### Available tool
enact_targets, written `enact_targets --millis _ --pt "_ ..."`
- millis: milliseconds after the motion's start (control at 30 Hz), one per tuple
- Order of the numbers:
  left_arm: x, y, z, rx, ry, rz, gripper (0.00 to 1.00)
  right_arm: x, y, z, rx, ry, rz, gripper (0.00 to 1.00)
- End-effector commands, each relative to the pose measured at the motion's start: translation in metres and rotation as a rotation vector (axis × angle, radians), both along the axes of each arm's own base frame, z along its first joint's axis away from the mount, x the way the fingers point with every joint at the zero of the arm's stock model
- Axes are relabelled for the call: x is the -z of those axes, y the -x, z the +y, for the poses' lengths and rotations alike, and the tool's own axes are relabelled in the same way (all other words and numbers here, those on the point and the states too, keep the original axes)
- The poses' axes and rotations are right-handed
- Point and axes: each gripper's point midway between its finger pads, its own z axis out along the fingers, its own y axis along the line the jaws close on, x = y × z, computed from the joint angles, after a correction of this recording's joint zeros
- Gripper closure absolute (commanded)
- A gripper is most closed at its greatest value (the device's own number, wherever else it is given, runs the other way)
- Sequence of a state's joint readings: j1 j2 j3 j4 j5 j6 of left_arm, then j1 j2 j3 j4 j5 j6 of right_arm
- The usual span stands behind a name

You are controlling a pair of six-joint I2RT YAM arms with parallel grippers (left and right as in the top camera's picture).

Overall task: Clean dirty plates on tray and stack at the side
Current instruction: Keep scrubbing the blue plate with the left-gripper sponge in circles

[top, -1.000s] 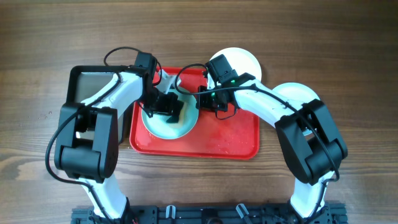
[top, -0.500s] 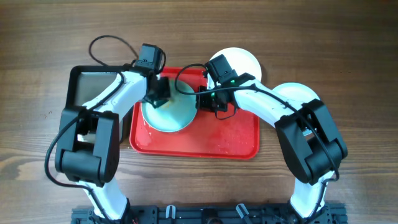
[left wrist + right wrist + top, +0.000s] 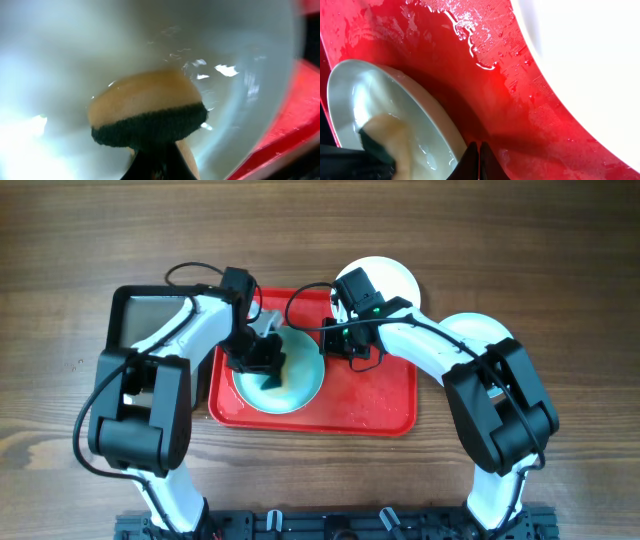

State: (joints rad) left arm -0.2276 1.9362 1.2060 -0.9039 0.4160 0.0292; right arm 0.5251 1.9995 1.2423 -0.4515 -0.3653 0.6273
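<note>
The fingers of my right gripper are closed beside the mint-blue plate's rim, so next I need to open them and pinch the plate's rim [image 3: 452,143] to lift the plate off the tray.
A pale mint-blue plate [image 3: 300,385] lies on the left half of the wet red tray [image 3: 380,405]. My left gripper [image 3: 262,360] is over the plate, shut on a yellow sponge with a dark scrub side [image 3: 150,107], which presses on the wet plate [image 3: 100,45]. My right gripper [image 3: 335,340] is shut and empty, its tips [image 3: 479,147] on the tray [image 3: 470,75] just beside the plate's right rim [image 3: 350,95]. A white plate [image 3: 395,280] sits behind the tray. Another pale plate [image 3: 475,330] lies to the right, partly under my right arm.
A black metal tray [image 3: 140,320] stands left of the red tray, partly under my left arm. The white plate's rim [image 3: 580,60] is close to my right gripper. Water film and droplets cover the red tray's floor. Bare wooden table surrounds everything.
My left gripper has moved the sponge from the plate's far left rim toward its middle. The plate has shifted slightly nearer and to the right. My right gripper has stayed in place.
</note>
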Motion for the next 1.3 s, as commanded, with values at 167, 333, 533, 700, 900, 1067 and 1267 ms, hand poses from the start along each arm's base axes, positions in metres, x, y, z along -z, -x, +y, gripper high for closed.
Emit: enact_targets --millis 167,333,533,700,900,1067,1267 --pt "0.009 -0.019 -0.021 -0.056 0.067 -0.053 0.96 0.008 0.008 0.001 -0.027 -0.002 0.028 0.96" --pt "0.009 -0.03 -0.021 -0.085 0.062 -0.088 0.96 0.003 0.01 0.008 -0.083 -0.037 0.016 0.82" --pt "0.016 -0.038 -0.006 -0.164 -0.041 -0.103 0.96 -0.008 0.008 0.011 -0.148 -0.053 -0.034 0.72" --pt "0.016 -0.038 -0.005 -0.164 -0.043 -0.105 0.96 -0.023 0.004 0.015 -0.217 -0.063 -0.115 0.72" --pt "0.016 -0.038 -0.005 -0.164 -0.043 -0.104 0.96 -0.032 0.001 0.014 -0.233 -0.066 -0.15 0.73" --pt "0.016 -0.038 -0.005 -0.164 -0.043 -0.104 0.96 -0.055 -0.003 0.009 -0.236 -0.069 -0.204 0.72" --pt "0.016 -0.038 -0.005 -0.164 -0.043 -0.104 0.96 -0.031 -0.002 -0.001 -0.103 0.029 -0.125 0.81"
